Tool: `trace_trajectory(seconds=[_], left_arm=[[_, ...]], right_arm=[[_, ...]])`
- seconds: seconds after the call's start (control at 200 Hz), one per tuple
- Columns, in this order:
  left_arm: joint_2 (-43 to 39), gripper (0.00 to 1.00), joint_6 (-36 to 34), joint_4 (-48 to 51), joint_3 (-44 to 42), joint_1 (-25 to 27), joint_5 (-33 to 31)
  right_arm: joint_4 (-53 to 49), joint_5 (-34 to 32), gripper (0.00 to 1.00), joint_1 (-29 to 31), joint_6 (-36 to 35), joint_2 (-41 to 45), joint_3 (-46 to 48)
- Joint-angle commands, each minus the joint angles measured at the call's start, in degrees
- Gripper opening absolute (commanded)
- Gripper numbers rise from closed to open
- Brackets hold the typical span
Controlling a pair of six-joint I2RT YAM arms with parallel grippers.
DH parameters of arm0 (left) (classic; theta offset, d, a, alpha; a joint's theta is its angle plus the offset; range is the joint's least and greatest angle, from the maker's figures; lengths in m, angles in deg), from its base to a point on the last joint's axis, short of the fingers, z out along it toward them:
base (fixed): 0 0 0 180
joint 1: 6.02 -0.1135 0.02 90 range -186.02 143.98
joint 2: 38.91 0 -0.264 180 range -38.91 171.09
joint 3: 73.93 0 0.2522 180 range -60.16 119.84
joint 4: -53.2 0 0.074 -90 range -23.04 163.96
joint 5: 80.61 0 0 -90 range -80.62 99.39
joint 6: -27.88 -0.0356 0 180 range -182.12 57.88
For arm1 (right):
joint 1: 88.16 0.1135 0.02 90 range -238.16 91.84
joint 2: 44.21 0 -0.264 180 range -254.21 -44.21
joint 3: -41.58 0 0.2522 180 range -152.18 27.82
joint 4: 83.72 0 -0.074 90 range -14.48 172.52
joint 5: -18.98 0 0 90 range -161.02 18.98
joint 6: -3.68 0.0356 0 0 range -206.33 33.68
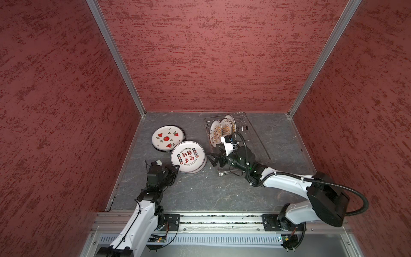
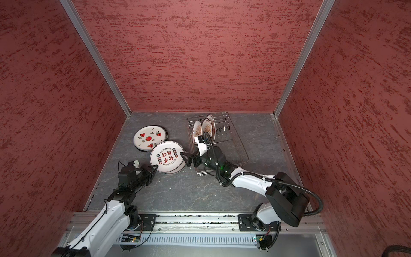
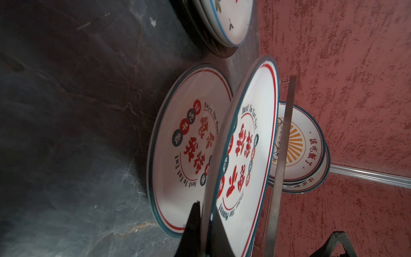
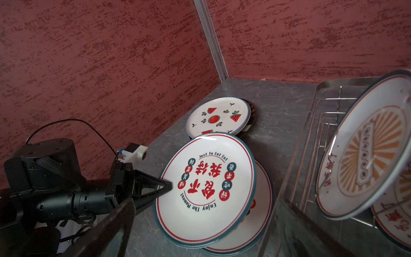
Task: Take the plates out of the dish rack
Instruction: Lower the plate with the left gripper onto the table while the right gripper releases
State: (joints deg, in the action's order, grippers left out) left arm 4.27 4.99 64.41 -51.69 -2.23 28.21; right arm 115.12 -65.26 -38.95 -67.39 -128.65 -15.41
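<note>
Next, my left gripper sets the white plate down and lets go of it on top of the matching plate [image 1: 193, 157] [image 3: 192, 147] that lies flat on the table.
My left gripper [image 1: 176, 166] is shut on the near rim of a white plate with red Chinese characters [image 1: 188, 156], which it holds tilted. Under that plate a matching plate [image 4: 260, 213] lies flat on the table. In the left wrist view the held plate [image 3: 249, 155] slants away from the lower one [image 3: 189, 144]. My right gripper [image 1: 211, 159] stands open just right of the held plate and holds nothing. The silver wire dish rack [image 1: 251, 133] stands at the back right. Orange sunburst plates [image 1: 222, 130] lean upright at its left end.
A watermelon plate [image 1: 168, 138] lies on top of a dark-rimmed one at the back left, a small gap away from the character plates. Red walls close in three sides. The right arm's wrist hangs over the rack's front. Grey tabletop [image 1: 200, 191] lies between the arms.
</note>
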Motion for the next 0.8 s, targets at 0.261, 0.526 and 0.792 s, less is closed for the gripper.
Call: trace_trajectory(seconds=[0.261, 0.526, 0.792], left_arm=[[7.28, 0.00, 0.78, -1.45, 4.26, 0.95, -1.53], [9.58, 0.02, -0.40, 2.59, 7.39, 3.22, -4.05], [15.25, 0.05, -0.06, -0.20, 8.40, 4.72, -3.98]], right_arm=[[-4.36, -0.07, 0.99, 2.38, -5.84, -3.64, -4.22], [-4.95, -1.11, 0.99, 2.91, -6.12, -3.47, -4.29], [-4.85, -1.58, 0.99, 3.26, -6.29, -2.66, -3.71]])
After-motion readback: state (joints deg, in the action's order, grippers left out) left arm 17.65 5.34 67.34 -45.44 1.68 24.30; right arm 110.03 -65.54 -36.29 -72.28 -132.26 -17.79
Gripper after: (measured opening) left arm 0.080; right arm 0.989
